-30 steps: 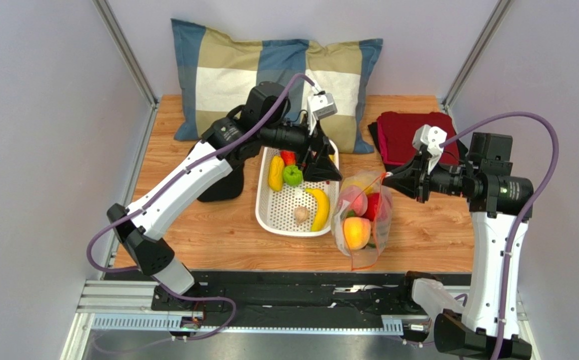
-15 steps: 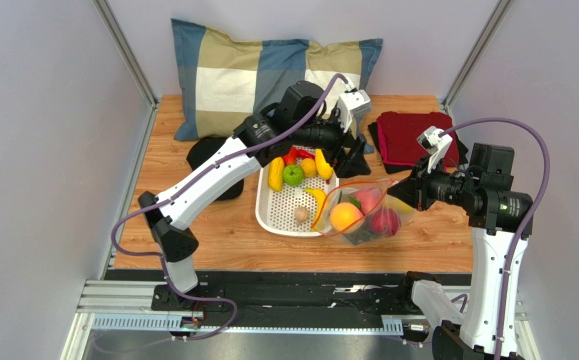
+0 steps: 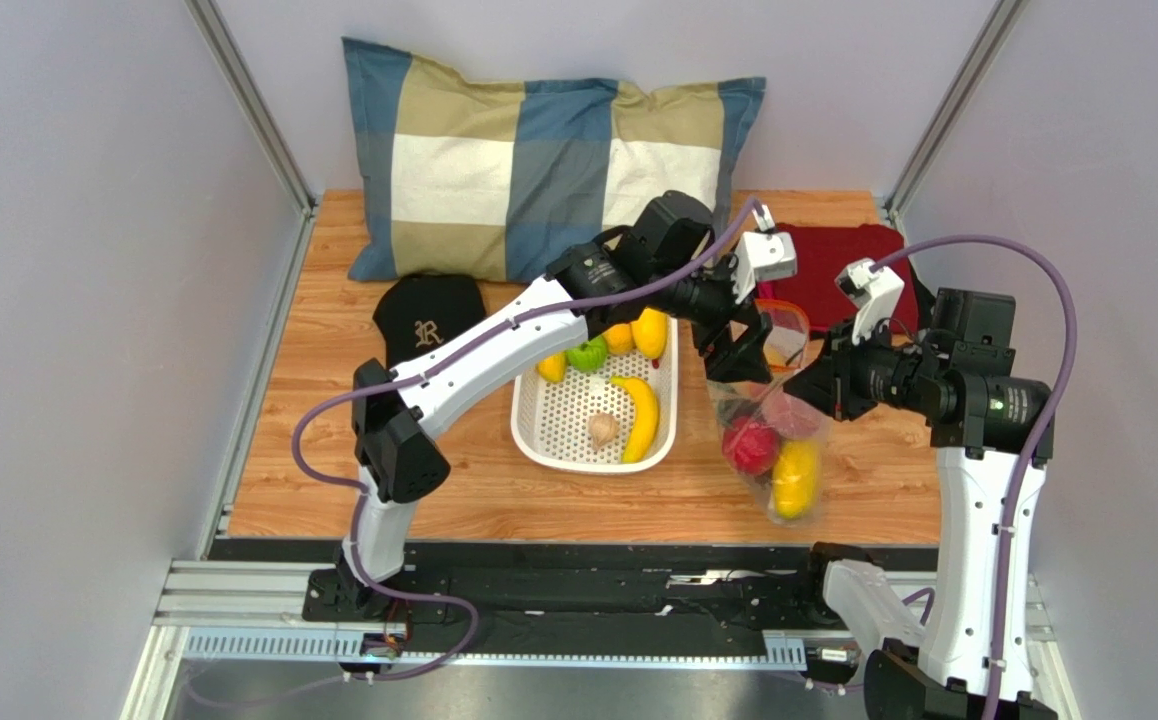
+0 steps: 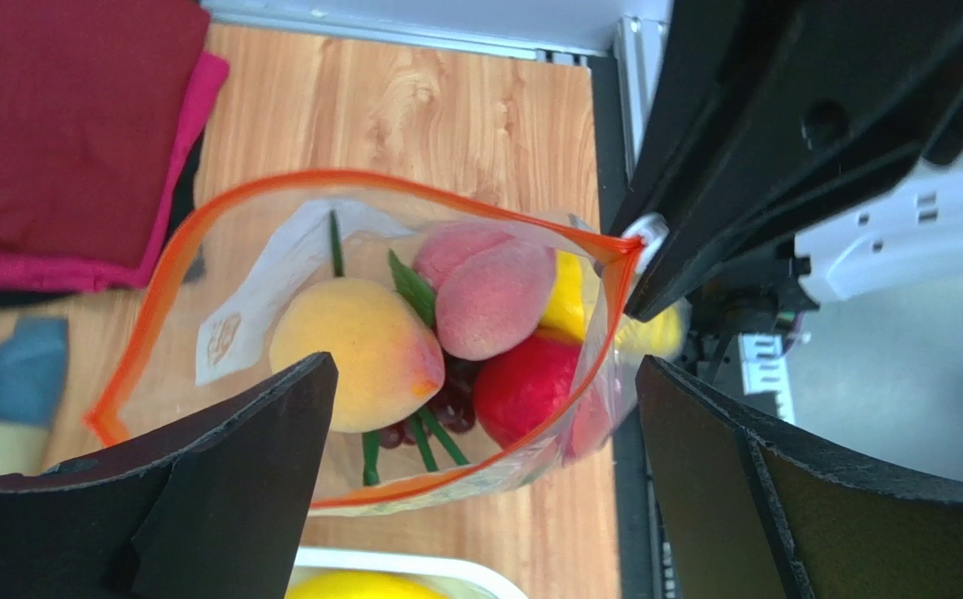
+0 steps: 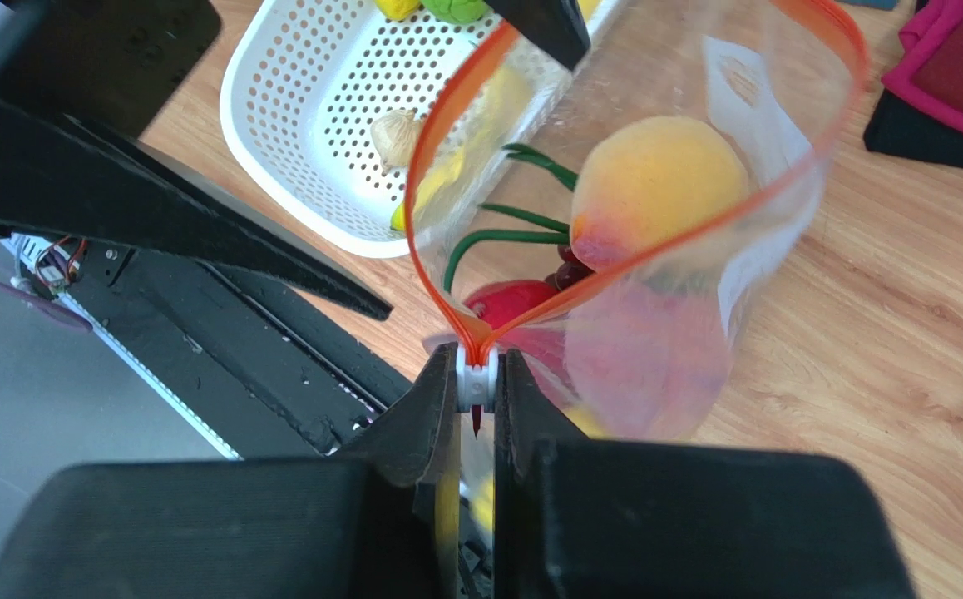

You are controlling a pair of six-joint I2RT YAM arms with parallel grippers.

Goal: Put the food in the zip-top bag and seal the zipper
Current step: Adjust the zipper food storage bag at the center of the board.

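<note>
The bag's opening faces the red cloth, so the robot's right gripper needs to turn the bag toward the basket before the left gripper grabs the zipper's end (image 5: 477, 337) and the right gripper opens.
The clear zip-top bag (image 3: 775, 450) hangs from my right gripper (image 3: 806, 387), which is shut on the white slider (image 5: 478, 377) at one end of the orange-red zipper (image 5: 649, 250). The bag's mouth is open. Inside are an orange peach (image 4: 355, 352), a pink peach (image 4: 493, 293), a red apple (image 4: 530, 387), dark grapes (image 4: 455, 402) and green scallions (image 4: 418, 437). My left gripper (image 3: 740, 357) is open and empty, just above the bag's mouth (image 4: 362, 181), touching nothing. In its own view its jaws (image 4: 487, 499) stand wide apart on either side of the bag.
A white perforated basket (image 3: 534, 428) left of the bag holds a banana (image 3: 639, 417), a green cabbage (image 3: 587, 356) and other small food. A checked pillow (image 3: 540, 150) lies at the back, a red cloth (image 3: 818, 255) behind the bag, a black cap (image 3: 423, 323) at left.
My left arm has swung right from the basket to above the bag. The bag has dropped from tilted sideways to hanging under my right gripper.
</note>
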